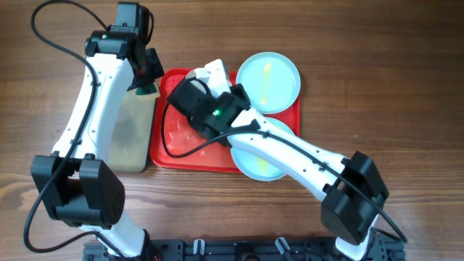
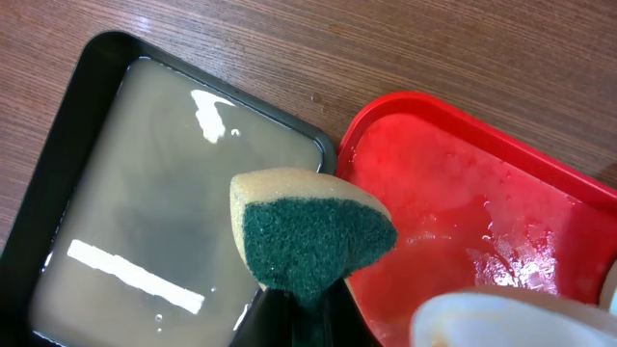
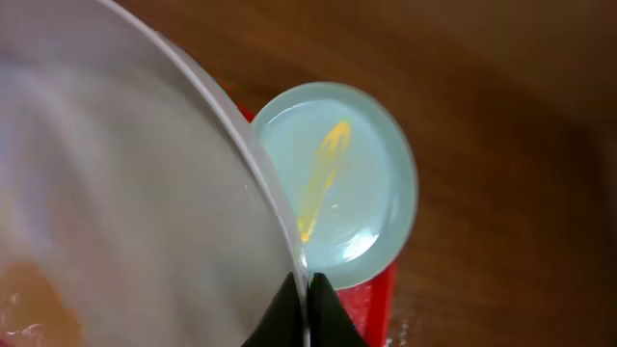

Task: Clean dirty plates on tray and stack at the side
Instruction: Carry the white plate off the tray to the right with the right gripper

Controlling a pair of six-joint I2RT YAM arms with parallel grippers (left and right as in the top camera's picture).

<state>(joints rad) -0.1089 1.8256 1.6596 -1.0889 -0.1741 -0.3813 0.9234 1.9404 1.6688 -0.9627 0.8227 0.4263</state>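
Observation:
My right gripper is to handle the white plate. I should set it down on the brown tabletop [image 1: 332, 115] [image 3: 487, 299] next to the pale blue plates, against the edge of the red tray.
My right gripper [image 3: 308, 287] is shut on the rim of the white plate [image 3: 125, 193], which it holds tilted over the red tray [image 1: 174, 154]. In the overhead view this plate [image 1: 209, 72] shows nearly edge-on. A pale blue plate [image 1: 268, 82] with a yellow smear lies at the tray's far right corner, and the same plate [image 3: 337, 183] shows behind the white one. Another pale blue plate [image 1: 250, 164] lies at the tray's near right, partly under my right arm. My left gripper [image 2: 301, 313] is shut on a yellow and green sponge [image 2: 313, 231], above the border of the two trays.
A black-rimmed tray [image 1: 130, 138] with murky water stands against the red tray's left side. Brown wood tabletop [image 1: 377, 72] lies to the right of the red tray. The red tray's floor [image 2: 453, 193] is wet.

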